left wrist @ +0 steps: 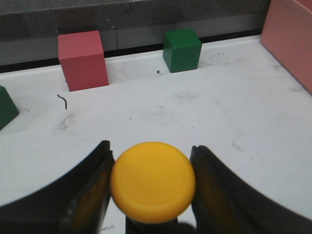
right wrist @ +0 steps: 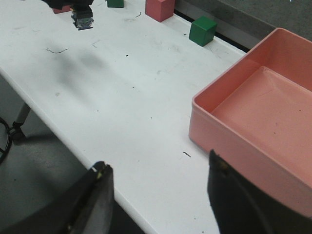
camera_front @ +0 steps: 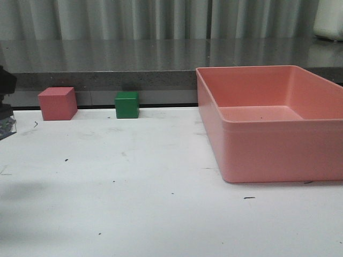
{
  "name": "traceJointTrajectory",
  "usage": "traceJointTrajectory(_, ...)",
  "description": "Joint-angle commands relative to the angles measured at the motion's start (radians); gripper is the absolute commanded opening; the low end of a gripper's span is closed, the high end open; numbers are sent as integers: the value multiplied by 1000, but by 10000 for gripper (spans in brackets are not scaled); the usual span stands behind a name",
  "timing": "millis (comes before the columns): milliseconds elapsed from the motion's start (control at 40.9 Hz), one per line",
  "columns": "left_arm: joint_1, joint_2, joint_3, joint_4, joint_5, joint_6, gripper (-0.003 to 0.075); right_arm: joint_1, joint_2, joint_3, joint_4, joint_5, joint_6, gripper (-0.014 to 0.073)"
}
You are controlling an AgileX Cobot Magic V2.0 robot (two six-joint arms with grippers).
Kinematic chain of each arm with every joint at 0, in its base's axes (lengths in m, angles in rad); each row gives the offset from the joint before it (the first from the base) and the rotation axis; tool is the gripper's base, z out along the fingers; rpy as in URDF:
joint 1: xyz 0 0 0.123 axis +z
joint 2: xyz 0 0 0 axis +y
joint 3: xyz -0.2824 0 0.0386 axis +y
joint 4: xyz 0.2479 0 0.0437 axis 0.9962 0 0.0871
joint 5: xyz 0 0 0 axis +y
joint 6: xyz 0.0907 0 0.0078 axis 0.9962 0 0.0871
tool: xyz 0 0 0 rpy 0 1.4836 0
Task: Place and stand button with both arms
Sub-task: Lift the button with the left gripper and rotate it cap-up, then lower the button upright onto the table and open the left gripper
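The robot's left gripper will release the button, standing upright on the bare white table (camera_front: 54,169) in front of the pink cube.
My left gripper (left wrist: 151,147) is shut on the button (left wrist: 152,181). The yellow cap fills the gap between the two dark fingers, and the body below it is hidden. In the front view only the left gripper's dark edge (camera_front: 4,88) and the button's clear base block (camera_front: 6,127) show, at the far left, just above the white table (camera_front: 134,203). The right wrist view shows that clear base (right wrist: 82,20) hanging above the table at the far end. My right gripper (right wrist: 158,163) is open and empty over the table's front edge, beside the pink bin.
A pink cube (camera_front: 57,103) and a green cube (camera_front: 127,104) stand at the table's back edge. A second green cube (left wrist: 6,109) shows in the left wrist view. A large pink bin (camera_front: 278,155) fills the right side. The table edge (right wrist: 73,146) drops to the floor.
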Motion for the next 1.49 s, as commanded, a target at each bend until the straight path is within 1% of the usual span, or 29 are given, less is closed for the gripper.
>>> traceJointTrajectory(0, 2, 4, 52, 1, -318, -1, 238, -1, 6, -22, -11, -76, -7, 449)
traceJointTrajectory(73, 2, 44, 86, 1, -429, -1, 238, -1, 6, -22, -11, -76, -7, 449)
traceJointTrajectory(318, 2, 212, 94, 1, -682, -1, 238, -1, 6, -22, -11, -76, -7, 449)
traceJointTrajectory(440, 2, 298, 94, 2, -756, -1, 238, -1, 6, -22, -11, -76, -7, 449)
traceJointTrajectory(685, 2, 427, 71, 3, -840, -1, 238, -1, 6, -22, -11, -76, -7, 449)
traceJointTrajectory(1150, 2, 590, -21, 13, -867, -1, 238, -1, 6, -22, -11, -76, -7, 449)
traceJointTrajectory(1248, 2, 614, -24, 13, -892, -1, 238, -1, 6, -22, -11, -76, -7, 449)
traceJointTrajectory(1468, 2, 648, -24, 7, -894, -1, 247, -1, 6, -22, -11, -76, -7, 449)
